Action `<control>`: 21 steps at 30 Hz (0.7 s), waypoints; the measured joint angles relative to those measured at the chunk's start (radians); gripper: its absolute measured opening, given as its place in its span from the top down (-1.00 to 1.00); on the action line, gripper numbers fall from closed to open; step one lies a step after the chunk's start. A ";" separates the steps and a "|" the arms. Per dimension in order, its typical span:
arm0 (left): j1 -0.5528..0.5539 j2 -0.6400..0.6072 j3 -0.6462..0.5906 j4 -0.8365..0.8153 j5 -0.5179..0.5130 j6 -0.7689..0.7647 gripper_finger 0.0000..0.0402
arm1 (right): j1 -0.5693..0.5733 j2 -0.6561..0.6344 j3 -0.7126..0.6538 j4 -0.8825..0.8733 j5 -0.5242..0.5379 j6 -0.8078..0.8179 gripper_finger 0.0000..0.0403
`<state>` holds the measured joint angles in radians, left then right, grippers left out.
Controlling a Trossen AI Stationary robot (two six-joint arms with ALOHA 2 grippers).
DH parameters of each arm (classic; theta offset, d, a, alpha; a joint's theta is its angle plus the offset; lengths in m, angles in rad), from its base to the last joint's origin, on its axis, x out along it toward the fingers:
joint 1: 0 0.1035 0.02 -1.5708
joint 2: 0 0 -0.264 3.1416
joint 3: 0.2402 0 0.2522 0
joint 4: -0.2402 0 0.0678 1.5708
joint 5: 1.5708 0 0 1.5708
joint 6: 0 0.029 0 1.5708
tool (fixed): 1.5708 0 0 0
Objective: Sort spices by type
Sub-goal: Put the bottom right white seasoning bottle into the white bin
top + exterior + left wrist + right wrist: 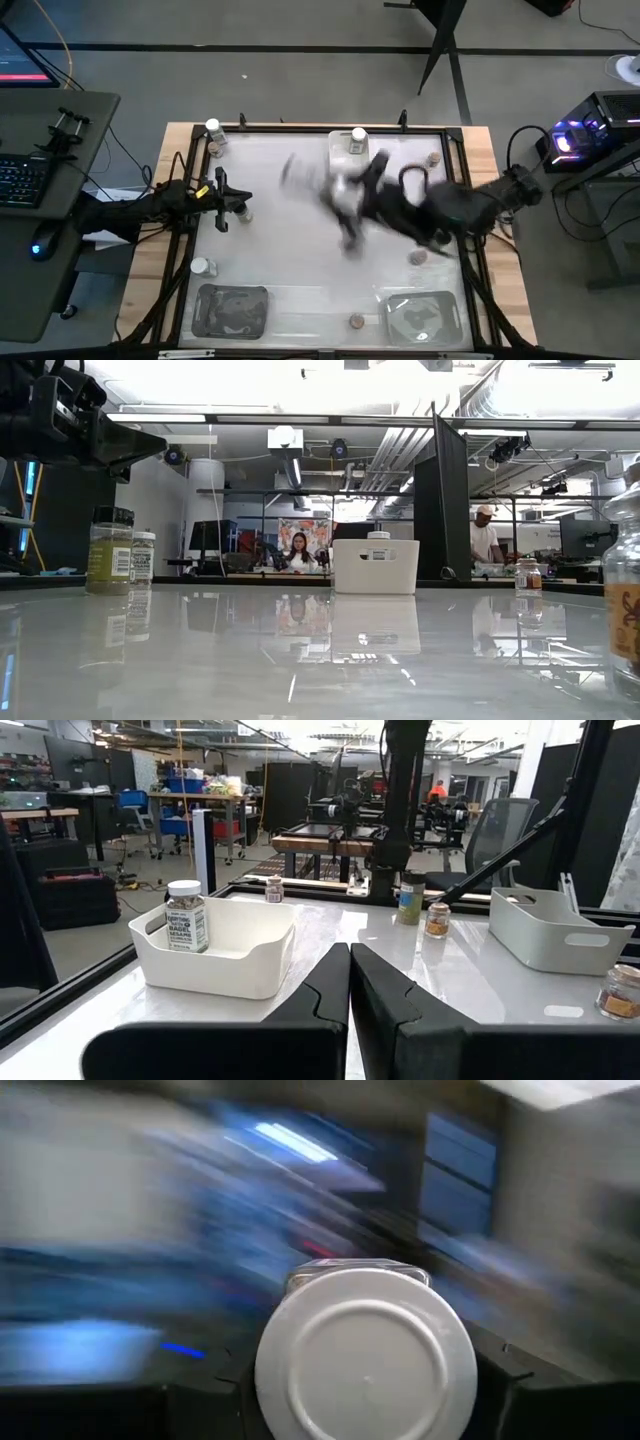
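Observation:
Next, I let go of the white-topped jar in my right gripper, now over the table's middle, in the far white tray [340, 148], next to the jar standing there.
Small round jars stand scattered on the table: one white-topped jar [359, 135] [186, 915] inside the white tray [350, 152] [215, 960] at the far edge, others [213, 127] [433, 159] [418, 256] [203, 266] [356, 321] on the tabletop. My right gripper [345, 200] [365, 1375] is blurred over the table's middle, shut on a white-topped jar [365, 1355]. My left gripper [222, 195] [348, 995] is shut and holds nothing. It hovers at the table's left side, beside a jar [243, 212]. My right gripper holds the white-topped jar between its two fingers [205, 1400], which stand on either side of the jar's body behind the lid. The round white lid [365, 1330] faces the wrist camera. The jar does not show at table height in the low view, so it is lifted clear.
Two grey trays [230, 308] [420, 315], one dark and one light, sit at the near edge. A dark rail [300, 128] frames the tabletop. In the low view, two jars [110, 550] [142, 557] stand at the left, one [527, 575] at the right, and a large close one [625, 580] at the edge.

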<state>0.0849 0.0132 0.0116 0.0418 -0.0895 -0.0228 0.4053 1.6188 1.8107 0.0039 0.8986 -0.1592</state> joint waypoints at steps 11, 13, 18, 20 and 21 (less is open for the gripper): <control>0.000 0.000 0.000 0.000 0.000 0.000 1.00 | -0.513 0.061 -0.001 -0.891 -0.318 0.941 0.03; 0.000 0.000 0.000 0.000 0.000 0.000 1.00 | -0.595 0.096 -0.001 -0.938 -0.396 0.965 0.03; 0.000 0.000 0.000 -0.002 0.000 0.000 1.00 | -0.762 0.202 0.000 -0.979 -0.528 0.962 0.03; 0.000 0.000 0.000 -0.001 0.000 0.000 1.00 | -0.817 0.242 0.000 -0.977 -0.591 0.961 0.03; 0.000 0.000 0.000 -0.002 0.000 0.000 1.00 | -0.840 0.261 0.000 -0.969 -0.617 0.950 0.03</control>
<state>0.0848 0.0128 0.0116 0.0402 -0.0895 -0.0230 -0.4347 1.8798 1.8111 -0.9650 0.2817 0.7907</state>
